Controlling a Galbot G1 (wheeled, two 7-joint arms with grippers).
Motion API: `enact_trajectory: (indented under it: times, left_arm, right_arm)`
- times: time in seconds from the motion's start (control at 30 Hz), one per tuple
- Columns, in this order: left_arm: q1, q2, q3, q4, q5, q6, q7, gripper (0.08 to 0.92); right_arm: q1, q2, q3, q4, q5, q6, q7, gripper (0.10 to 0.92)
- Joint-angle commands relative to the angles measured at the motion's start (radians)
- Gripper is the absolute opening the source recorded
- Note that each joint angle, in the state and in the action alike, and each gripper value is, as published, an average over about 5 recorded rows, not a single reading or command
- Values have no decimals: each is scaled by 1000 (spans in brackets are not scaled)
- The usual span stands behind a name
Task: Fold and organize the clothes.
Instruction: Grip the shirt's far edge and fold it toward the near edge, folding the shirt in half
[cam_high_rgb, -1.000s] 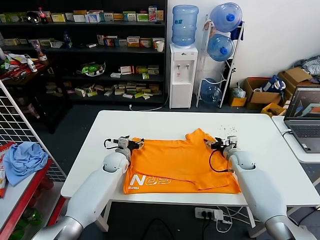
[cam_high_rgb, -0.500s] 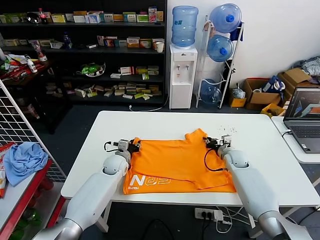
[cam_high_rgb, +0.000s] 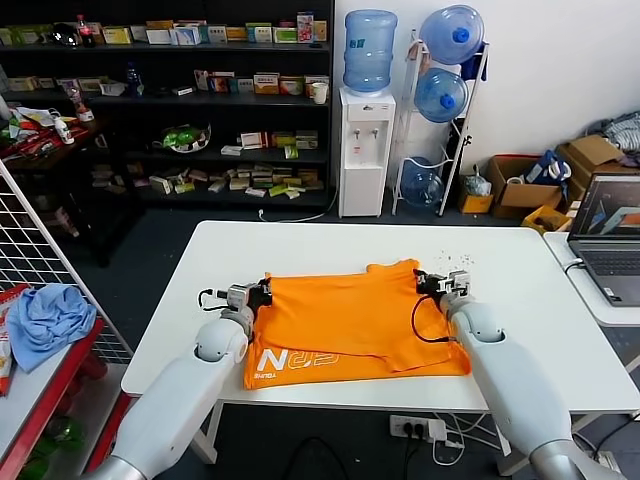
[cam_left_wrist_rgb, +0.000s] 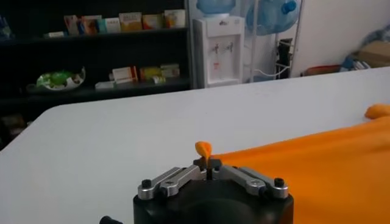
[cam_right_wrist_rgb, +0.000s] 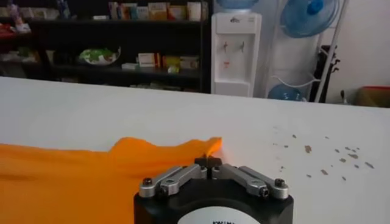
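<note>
My left gripper is going to let go of the orange T-shirt's far corner on the shirt itself (cam_high_rgb: 262, 335), just past the N of the white lettering.
The orange T-shirt (cam_high_rgb: 350, 320) lies folded on the white table (cam_high_rgb: 330, 245), its white lettering (cam_high_rgb: 295, 360) showing along the near left edge. My left gripper (cam_high_rgb: 262, 293) is shut on the shirt's far left corner; a small orange tip (cam_left_wrist_rgb: 203, 148) sticks up between the closed fingers. My right gripper (cam_high_rgb: 421, 281) is shut on the shirt's far right corner (cam_right_wrist_rgb: 207, 146), close above the table. Both hold the far edge stretched between them.
A light blue cloth (cam_high_rgb: 45, 318) lies on a red rack at the left, beside a wire grid. A laptop (cam_high_rgb: 608, 240) sits on a side table at right. Shelves, a water dispenser (cam_high_rgb: 366, 150) and boxes stand behind the table. Small dark specks (cam_right_wrist_rgb: 317, 155) dot the table.
Both grippers have closed on the shirt's far corners and moved slightly apart, pulling the far edge taut sideways; the raised bump at the right has flattened.
</note>
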Motion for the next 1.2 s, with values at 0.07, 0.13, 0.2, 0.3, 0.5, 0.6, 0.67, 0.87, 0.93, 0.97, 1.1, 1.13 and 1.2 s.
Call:
enact_trajectory:
  times: [0.07,0.13,0.2,0.3,0.5,0.6,0.67,0.87,0.93,0.97,1.1,1.13,1.2]
  left_arm:
    - [195,129,-45,-361,-9,-15,-24,95]
    - [238,156,-54,-419,-22,-2,-34,95]
    - [289,179,-63,-472,-28,7,-42,95]
    - [391,203,-77,-540,-18,12,-49,95]
    - [547,200,-92,-595,31,2,-56,95]
    - [573,183,-92,-582,54,-10,-58,95]
    - [574,169,-91,-565,71,-28,-62,95]
    - [555,145,-98,-552,91,-81,-83,137]
    - [550,147,-103,-558,88,-83,-88,195]
    - [549,147,-105,-560,86,-83,-90,221]
    - [545,141,-110,-545,56,-70,-97,333]
    - [545,138,-110,-541,43,-64,-99,368]
    - [543,129,-111,-528,10,-49,-106,420]
  right_arm:
    - [-265,-162,43,424,49,-42,124,125]
    - [-325,-194,63,501,59,-71,146,125]
    - [-386,-218,89,566,71,-98,165,125]
    - [-489,-247,129,644,81,-123,175,125]
    - [-622,-269,177,692,29,-143,166,125]
    - [-624,-260,181,674,21,-160,170,125]
    - [-617,-251,177,659,18,-172,170,125]
    - [-607,-239,169,643,15,-169,174,175]
    - [-613,-242,171,654,16,-166,175,226]
    - [-617,-244,172,661,17,-166,174,252]
    - [-629,-245,173,683,17,-170,175,374]
    - [-631,-244,172,687,17,-172,176,400]
    - [-635,-243,172,694,17,-174,179,460]
